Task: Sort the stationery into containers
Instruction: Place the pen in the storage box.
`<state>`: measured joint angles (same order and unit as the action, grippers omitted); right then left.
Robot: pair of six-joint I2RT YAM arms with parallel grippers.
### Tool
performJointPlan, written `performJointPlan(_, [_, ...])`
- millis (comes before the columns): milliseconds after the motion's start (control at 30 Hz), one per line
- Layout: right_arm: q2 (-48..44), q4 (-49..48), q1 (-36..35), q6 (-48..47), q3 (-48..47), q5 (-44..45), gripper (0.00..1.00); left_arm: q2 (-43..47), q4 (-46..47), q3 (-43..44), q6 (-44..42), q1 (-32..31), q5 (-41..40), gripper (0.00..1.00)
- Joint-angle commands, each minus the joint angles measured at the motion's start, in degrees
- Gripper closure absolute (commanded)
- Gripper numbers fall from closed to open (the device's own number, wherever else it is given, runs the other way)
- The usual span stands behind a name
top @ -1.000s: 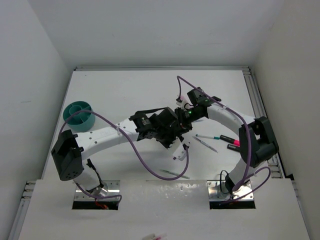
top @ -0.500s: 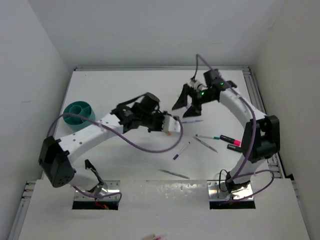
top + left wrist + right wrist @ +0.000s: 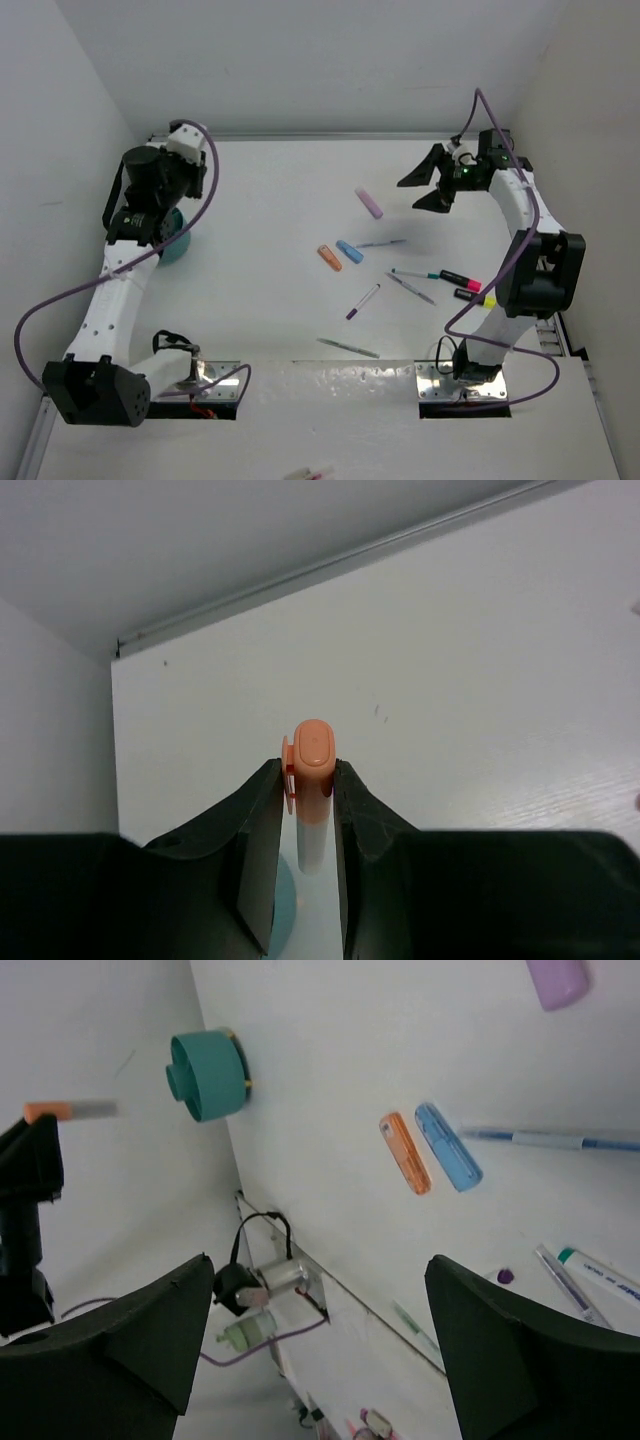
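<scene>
I need to release the peach highlighter from my left gripper inside the teal cup [image 3: 177,224] [image 3: 277,905], against the side of the cup that is nearest the middle of the table.
My left gripper [image 3: 307,770] is shut on a peach highlighter [image 3: 312,755] and hangs over the teal cup [image 3: 178,246] at the far left; part of the cup's rim [image 3: 284,910] shows below the jaws. My right gripper [image 3: 421,189] stands open and holds nothing, raised at the back right. On the table lie a lilac highlighter [image 3: 369,203], an orange highlighter [image 3: 330,257], a blue highlighter [image 3: 349,252], a thin blue pen [image 3: 383,243] and a purple pen [image 3: 363,301]. The right wrist view shows the cup [image 3: 205,1075], the orange highlighter [image 3: 405,1153] and the blue highlighter [image 3: 448,1146].
Near the right arm's base lie a teal-tipped pen [image 3: 415,273], a grey pen [image 3: 412,288], a black marker with a pink end [image 3: 460,280] and one with a yellow end [image 3: 475,296]. Another grey pen [image 3: 348,347] lies by the front edge. White walls close in on both sides.
My left arm swung from the table's middle to the far left over the cup, still gripping the peach highlighter. My right gripper opened and drew back right; the lilac highlighter lies where it was.
</scene>
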<state>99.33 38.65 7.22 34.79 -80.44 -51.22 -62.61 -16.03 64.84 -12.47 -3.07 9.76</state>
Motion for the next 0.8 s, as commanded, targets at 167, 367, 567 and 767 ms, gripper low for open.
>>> performJointPlan(167, [-1.0,1.7,0.0,-7.0,2.7,-2.7,0.17,-3.8,11.3,-6.2,9.4,12.9,8.6,1.00])
performJointPlan(367, [-0.5,3.2,0.7,-10.0,3.7,-3.2,0.20,-6.5,11.8,-6.6,6.8,17.7,8.3,1.00])
performJointPlan(567, [0.0,4.0,0.9,-11.5,3.9,-3.3,0.22,-7.6,10.5,-6.4,3.8,20.6,9.1,1.00])
performJointPlan(767, [0.5,4.2,0.9,-12.4,3.2,-1.5,0.24,-8.5,8.4,-8.2,-0.4,22.6,9.0,1.00])
